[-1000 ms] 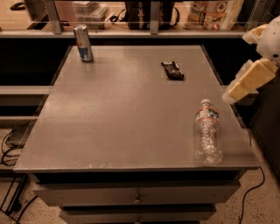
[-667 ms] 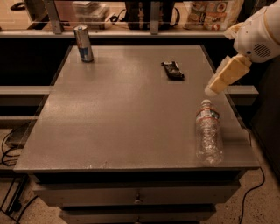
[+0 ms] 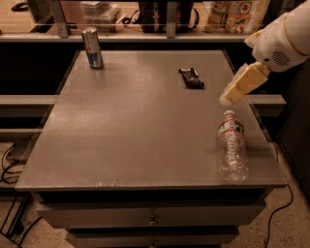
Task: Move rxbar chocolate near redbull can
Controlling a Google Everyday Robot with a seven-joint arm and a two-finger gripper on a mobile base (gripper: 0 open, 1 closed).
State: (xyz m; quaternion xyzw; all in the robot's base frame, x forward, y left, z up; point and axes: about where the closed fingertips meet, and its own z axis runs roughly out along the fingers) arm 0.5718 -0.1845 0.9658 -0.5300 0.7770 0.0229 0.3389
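Note:
My gripper moves to the rxbar chocolate next and closes on the bar's near end (image 3: 195, 84), the one that points toward the bottle.
The rxbar chocolate (image 3: 192, 77) is a small black bar lying flat on the grey table (image 3: 135, 126), right of centre toward the far edge. The redbull can (image 3: 92, 47) stands upright at the far left corner, well away from the bar. My gripper (image 3: 228, 98) hangs from the white arm (image 3: 283, 36) at the upper right. Its cream tip is above the table's right side, to the right of the bar and a little nearer to me, just above the bottle's cap. Nothing shows in it.
A clear plastic water bottle (image 3: 231, 145) with a red-white label lies on its side near the table's front right corner. A shelf with bags and boxes (image 3: 232, 14) runs behind the table. Cables (image 3: 9, 160) lie on the floor at the left.
My arm has swung in from the right edge toward the left and farther over the table. The gripper tip now sits closer to the bar. The bar, can and bottle have not moved.

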